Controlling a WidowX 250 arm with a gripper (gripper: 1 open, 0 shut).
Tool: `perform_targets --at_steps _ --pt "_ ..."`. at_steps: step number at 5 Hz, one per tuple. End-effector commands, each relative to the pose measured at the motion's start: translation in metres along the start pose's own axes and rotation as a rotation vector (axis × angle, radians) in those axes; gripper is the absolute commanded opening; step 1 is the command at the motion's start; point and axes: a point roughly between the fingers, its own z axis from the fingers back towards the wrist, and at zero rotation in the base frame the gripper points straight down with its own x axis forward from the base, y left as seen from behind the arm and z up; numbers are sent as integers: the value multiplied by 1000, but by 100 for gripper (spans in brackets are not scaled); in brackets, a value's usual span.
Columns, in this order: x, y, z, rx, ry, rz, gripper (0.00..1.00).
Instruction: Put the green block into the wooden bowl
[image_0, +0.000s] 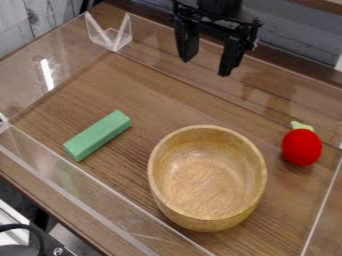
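The robot's gripper should next move to the middle of the green block (98, 135) and close there, between the block's two ends.
The green block (98, 135), a flat matte bar, lies at a slant on the wooden tabletop at the left. To its right sits the wooden bowl (207, 176), large, round and light tan, with nothing inside it. My gripper (211, 50) hangs at the top centre, pointing down, well above and behind both. Its dark fingers (187, 42) stand apart and open, with nothing between them.
A red strawberry-like toy (302, 146) rests right of the bowl. Clear plastic walls (54, 70) fence the wooden table on all sides. A small clear plastic stand (110, 33) sits at the back left.
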Motion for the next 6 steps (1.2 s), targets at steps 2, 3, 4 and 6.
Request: perform_targets --at_steps 2,3,4,6 --pt "-24 19 -15 -6 53 -61 100" --pt "-46 45 -15 8 49 -78 100" --pt "-64 71 -18 16 44 -108 100" --pt "-93 104 -28 44 20 -165 100"
